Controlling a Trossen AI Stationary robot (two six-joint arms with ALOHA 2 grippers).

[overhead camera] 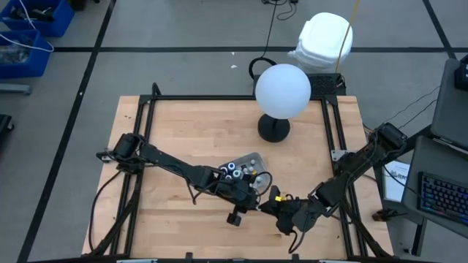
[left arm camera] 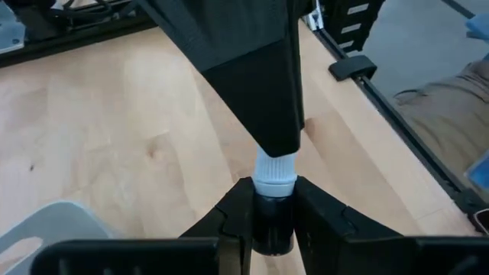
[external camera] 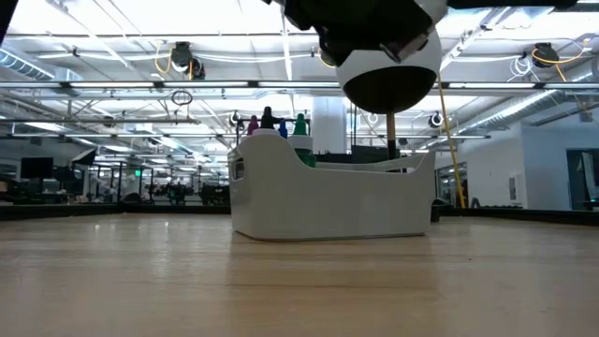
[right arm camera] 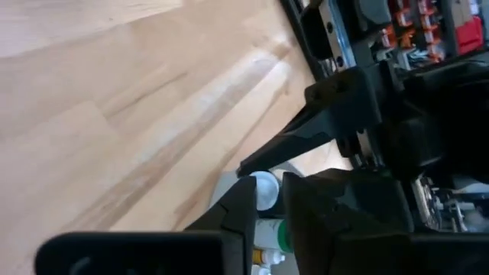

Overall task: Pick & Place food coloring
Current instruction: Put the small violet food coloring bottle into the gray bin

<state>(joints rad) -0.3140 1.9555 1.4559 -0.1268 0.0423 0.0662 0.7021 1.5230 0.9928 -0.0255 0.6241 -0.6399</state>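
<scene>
Next, I open my right gripper, which holds only the bottle's white cap, and take the dark body [left arm camera: 273, 215] below the cap before I carry the bottle to the tray.
A small dark food coloring bottle with a white cap [left arm camera: 273, 200] hangs above the table's near middle, between both grippers. My left gripper [overhead camera: 252, 196] is shut on its body, and my right gripper [overhead camera: 269, 205] meets it from the right and is shut on its cap. In the right wrist view the cap [right arm camera: 264, 189] shows between my right fingers. Several more food coloring bottles [overhead camera: 235, 170] stand in a light grey caddy [overhead camera: 254, 157] just beyond the grippers. My left gripper pinches the bottle's dark body [left arm camera: 272, 225] between its two fingers, coming from the table's left and slanting down. The bottle lies along the fingers with its cap pointing away from the wrist, clear of the table. My right gripper pinches the white cap [right arm camera: 264, 189] between its two fingers near their free ends, coming from the table's right and slanting down. Seen from the left wrist, its fingers [left arm camera: 263, 99] cover the cap's top end.
A white globe lamp [overhead camera: 283, 90] on a black base [overhead camera: 273, 130] stands at the far middle of the table. The light grey caddy [external camera: 328, 198] with bottles sits on the table just beyond the grippers. Bare wood lies left and right of the grippers.
</scene>
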